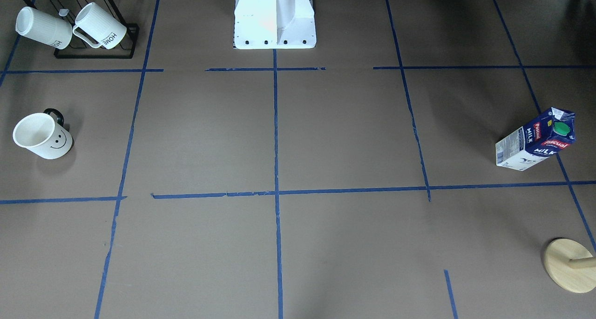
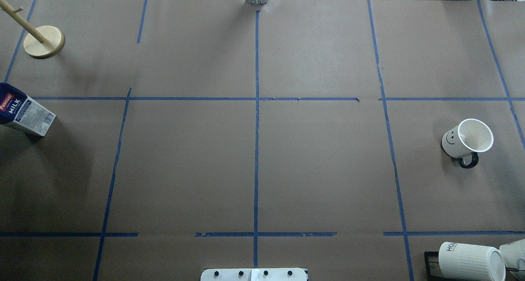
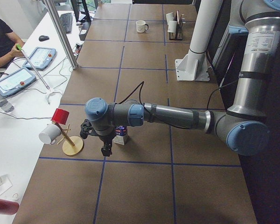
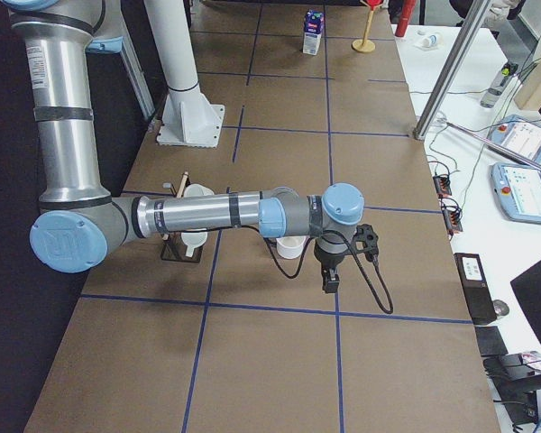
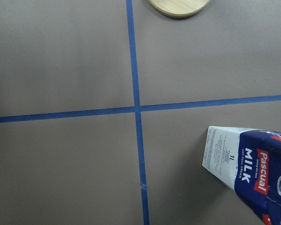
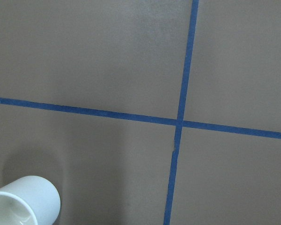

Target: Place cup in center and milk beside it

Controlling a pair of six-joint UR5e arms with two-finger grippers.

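My right gripper should close on the white smiley cup's rim (image 1: 14,134) (image 6: 35,220), on the side opposite its black handle.
The white smiley cup (image 1: 43,136) stands upright at the table's right end, also seen from overhead (image 2: 467,138). The blue and white milk (image 1: 535,142) stands at the left end (image 2: 24,113). The center (image 2: 256,99) is a bare crossing of blue tape (image 1: 276,193). My left gripper (image 3: 106,150) hangs over the table in front of the milk (image 3: 122,135); its wrist view shows the carton (image 5: 246,168) at lower right. My right gripper (image 4: 329,281) hangs beside the cup (image 4: 293,246), whose rim (image 6: 21,204) shows at lower left. Both are open.
A black rack with two ribbed "HOME" mugs (image 1: 77,25) stands near the robot's right corner (image 2: 471,260). A wooden peg stand (image 1: 569,264) is at the far left corner (image 2: 43,41). The white robot pedestal (image 1: 274,16) is at the table's robot-side edge.
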